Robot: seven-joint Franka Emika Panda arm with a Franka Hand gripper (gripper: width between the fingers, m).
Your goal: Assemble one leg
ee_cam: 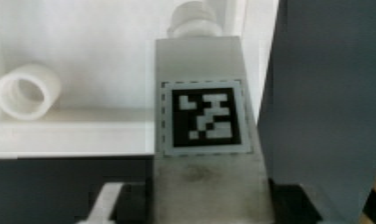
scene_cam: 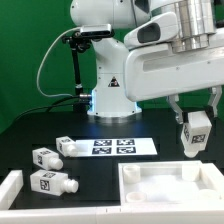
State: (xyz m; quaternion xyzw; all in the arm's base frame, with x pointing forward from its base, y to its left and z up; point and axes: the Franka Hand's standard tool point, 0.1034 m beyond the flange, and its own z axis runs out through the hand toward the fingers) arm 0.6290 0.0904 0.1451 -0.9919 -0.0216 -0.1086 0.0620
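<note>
Next, I release the white leg, now held upright above the panel, upright at the large panel's front corner (scene_cam: 209,196) farthest from the loose legs.
My gripper (scene_cam: 193,128) is shut on a white leg (scene_cam: 193,135) with a black-and-white tag and holds it upright above the large white square panel (scene_cam: 172,186) at the exterior view's right. In the wrist view the leg (ee_cam: 208,110) runs out from between the fingers, its tag facing the camera, and its threaded tip hangs over the panel (ee_cam: 96,50), beside a raised round socket (ee_cam: 25,92). Three more legs lie on the table at the exterior view's left: one (scene_cam: 68,146), another (scene_cam: 44,157) and a third (scene_cam: 52,184).
The marker board (scene_cam: 110,146) lies flat in front of the robot base (scene_cam: 112,95). A white rim (scene_cam: 12,190) runs along the table's front left edge. A black stand with a cable (scene_cam: 76,60) rises behind at the left.
</note>
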